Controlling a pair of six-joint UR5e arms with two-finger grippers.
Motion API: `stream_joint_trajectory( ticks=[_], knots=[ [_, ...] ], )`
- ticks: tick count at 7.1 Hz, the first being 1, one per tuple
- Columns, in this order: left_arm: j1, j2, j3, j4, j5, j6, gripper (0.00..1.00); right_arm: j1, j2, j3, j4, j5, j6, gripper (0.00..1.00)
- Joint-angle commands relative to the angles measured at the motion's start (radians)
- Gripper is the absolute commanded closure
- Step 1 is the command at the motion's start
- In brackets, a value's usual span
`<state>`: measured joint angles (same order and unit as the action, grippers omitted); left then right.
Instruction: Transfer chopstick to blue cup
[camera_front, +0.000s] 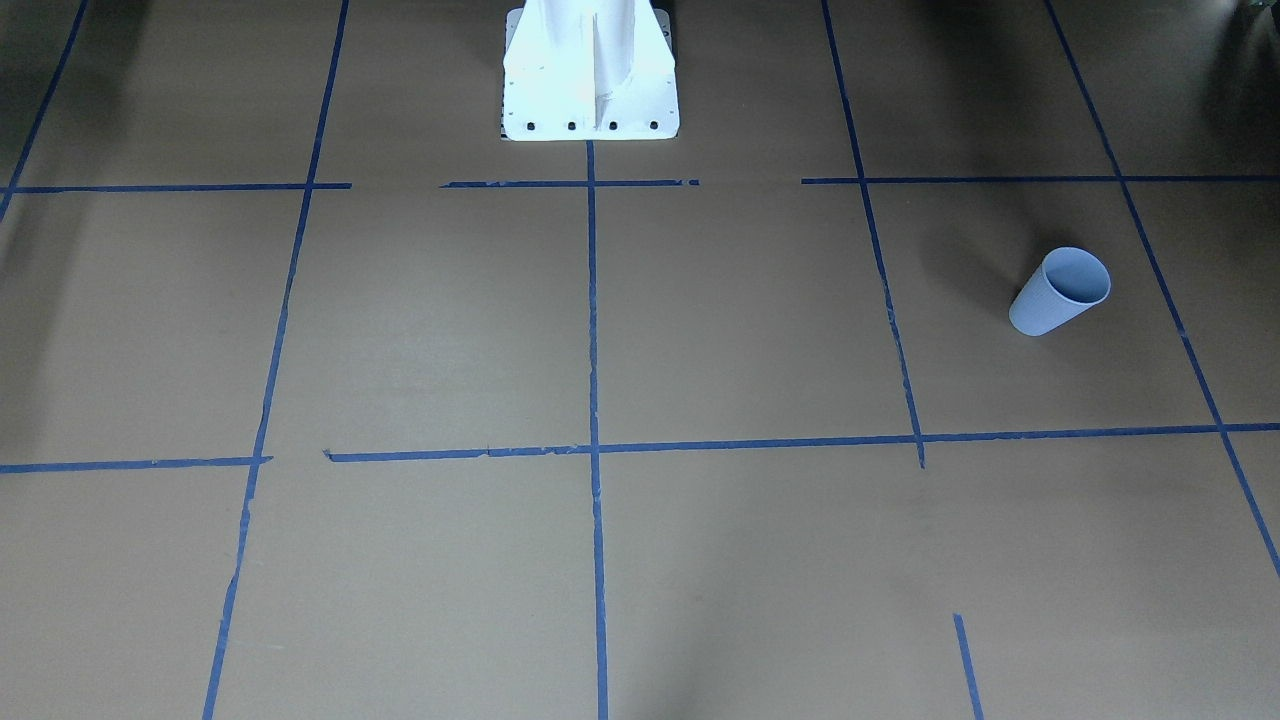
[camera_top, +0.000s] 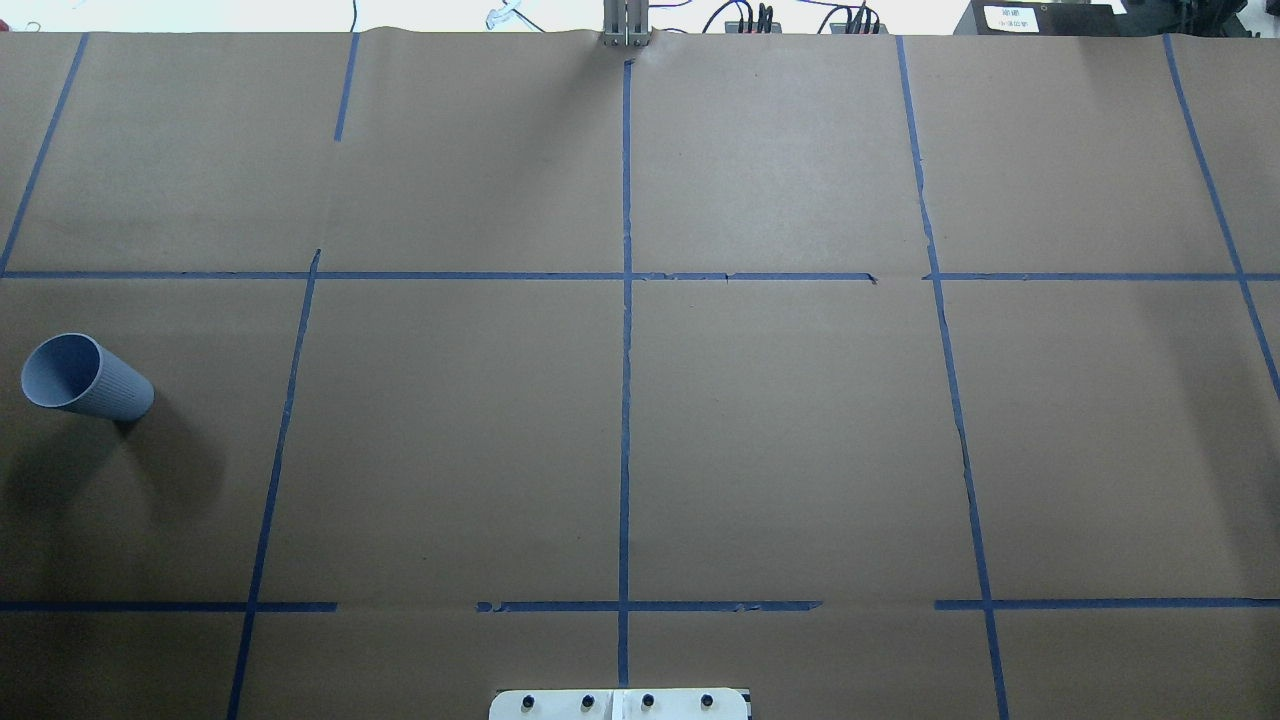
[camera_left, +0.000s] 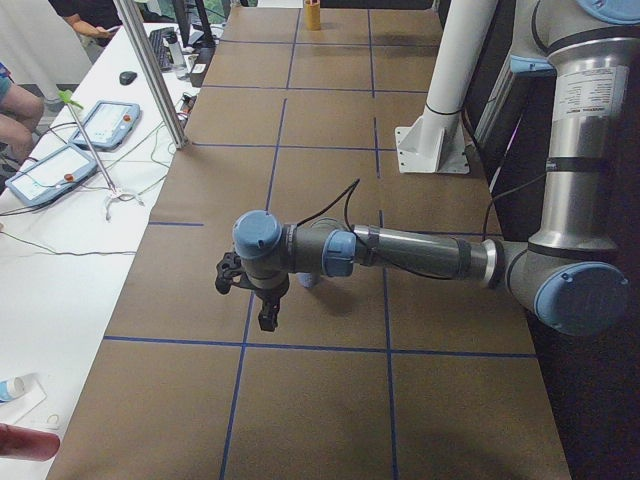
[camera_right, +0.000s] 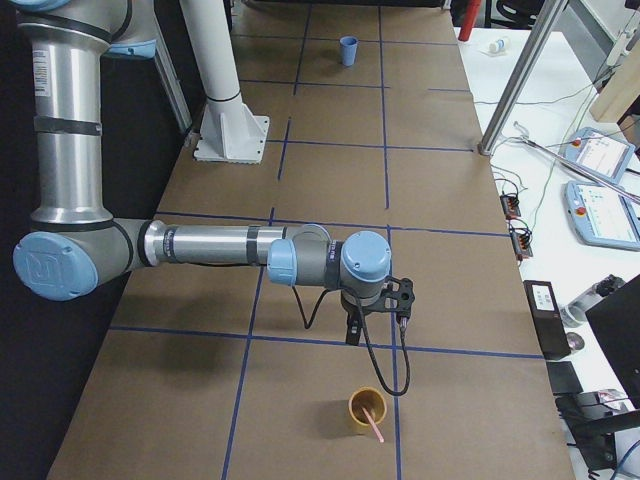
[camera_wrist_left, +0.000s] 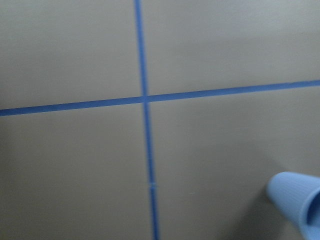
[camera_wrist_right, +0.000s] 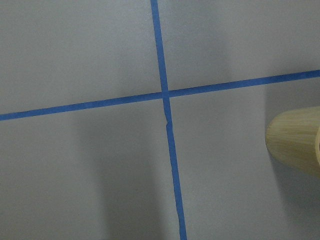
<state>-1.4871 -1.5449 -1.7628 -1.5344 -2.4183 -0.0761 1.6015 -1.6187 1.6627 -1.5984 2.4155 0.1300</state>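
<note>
Next, I move my left gripper to the blue cup's rim (camera_front: 1105, 277) (camera_wrist_left: 303, 220), on the side away from the middle of the table, and close it there.
The blue cup (camera_top: 85, 378) stands upright at the table's left end; it also shows in the front-facing view (camera_front: 1060, 290), far off in the right side view (camera_right: 347, 50), and at the left wrist view's lower right corner (camera_wrist_left: 297, 200). A pale pink chopstick (camera_right: 373, 422) leans in a tan cup (camera_right: 367, 410) at the table's right end. My left gripper (camera_left: 250, 296) hangs above the table near the blue cup. My right gripper (camera_right: 378, 312) hangs above the table, just short of the tan cup. I cannot tell whether either is open or shut.
The tan cup shows at the right wrist view's right edge (camera_wrist_right: 295, 145) and far off in the left side view (camera_left: 313, 15). The white robot base (camera_front: 590, 80) stands at the table's middle back. Blue tape lines grid the brown paper. Operators' pendants (camera_left: 85, 140) lie on a side bench.
</note>
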Motion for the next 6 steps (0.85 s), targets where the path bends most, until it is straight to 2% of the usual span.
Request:
stream_joint_trajectory(
  ticks=[1,3,5,6],
  knots=[
    [0.129,0.049,-0.110,-0.094,-0.002,-0.236,0.00,0.000,0.002,0.008,0.000,0.001,0.000,0.00],
    [0.233,0.071,-0.058,-0.266,0.030,-0.373,0.00,0.000,0.003,0.009,0.000,0.001,0.000,0.00],
    [0.283,0.066,0.049,-0.421,0.036,-0.441,0.00,0.000,0.005,0.009,0.000,-0.001,0.000,0.00],
    [0.309,0.059,0.077,-0.435,0.035,-0.441,0.00,0.000,0.005,0.009,0.000,-0.001,0.000,0.00]
  ],
)
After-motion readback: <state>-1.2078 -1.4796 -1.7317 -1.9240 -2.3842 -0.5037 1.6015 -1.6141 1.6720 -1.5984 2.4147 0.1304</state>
